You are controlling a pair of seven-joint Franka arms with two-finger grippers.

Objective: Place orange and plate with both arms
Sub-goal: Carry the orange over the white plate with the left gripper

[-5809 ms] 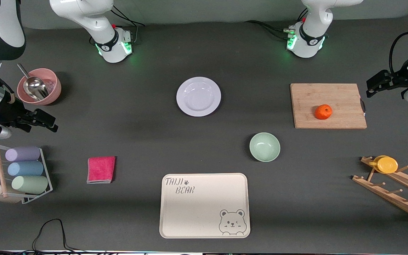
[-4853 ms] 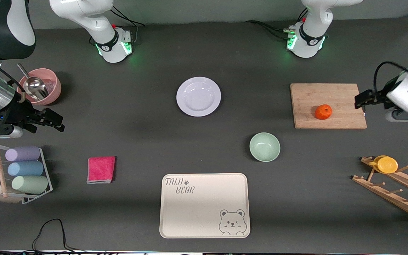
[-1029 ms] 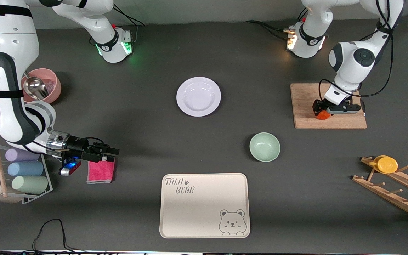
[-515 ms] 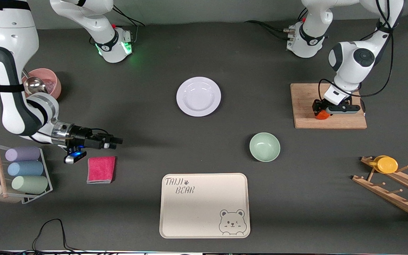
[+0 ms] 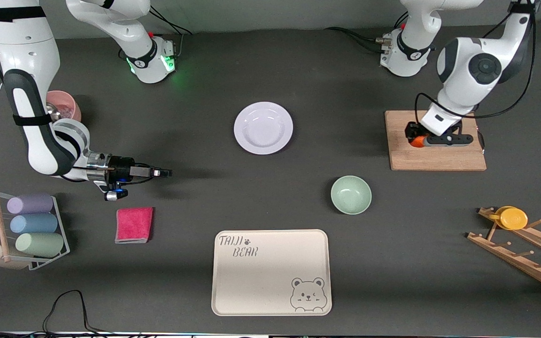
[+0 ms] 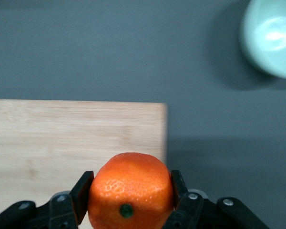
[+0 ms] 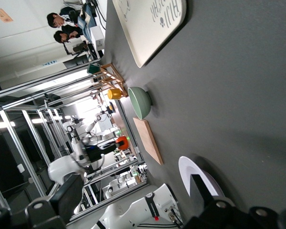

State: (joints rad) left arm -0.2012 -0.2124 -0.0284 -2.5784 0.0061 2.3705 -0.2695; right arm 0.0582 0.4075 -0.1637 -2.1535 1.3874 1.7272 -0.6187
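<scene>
My left gripper is to place the orange. It will put the orange down on the pale lavender plate [image 5: 270,134], just off the plate's middle toward the mint-green bowl.
My left gripper [image 5: 414,140] is shut on the orange [image 5: 419,141] and holds it just over the wooden cutting board [image 5: 435,159]. In the left wrist view the orange [image 6: 131,188] sits squeezed between both black fingers [image 6: 82,193], over the board's corner [image 6: 76,136]. The pale lavender plate [image 5: 263,127] lies empty at mid-table. My right gripper [image 5: 163,172] is open and empty, turned sideways low over the bare table, between the pink cloth and the plate. The right wrist view shows the plate [image 7: 188,171] just past the fingers [image 7: 66,198].
A mint-green bowl [image 5: 351,195] and the cream bear tray [image 5: 270,272] lie nearer the camera than the plate. A pink cloth [image 5: 134,225], a cup rack [image 5: 26,230] and a pink bowl [image 5: 66,105] are at the right arm's end. A wooden rack with a yellow cup [image 5: 512,218] is at the left arm's end.
My left gripper has risen off the board with the orange and shifted a little toward the plate. My right gripper has moved from over the pink cloth toward the plate.
</scene>
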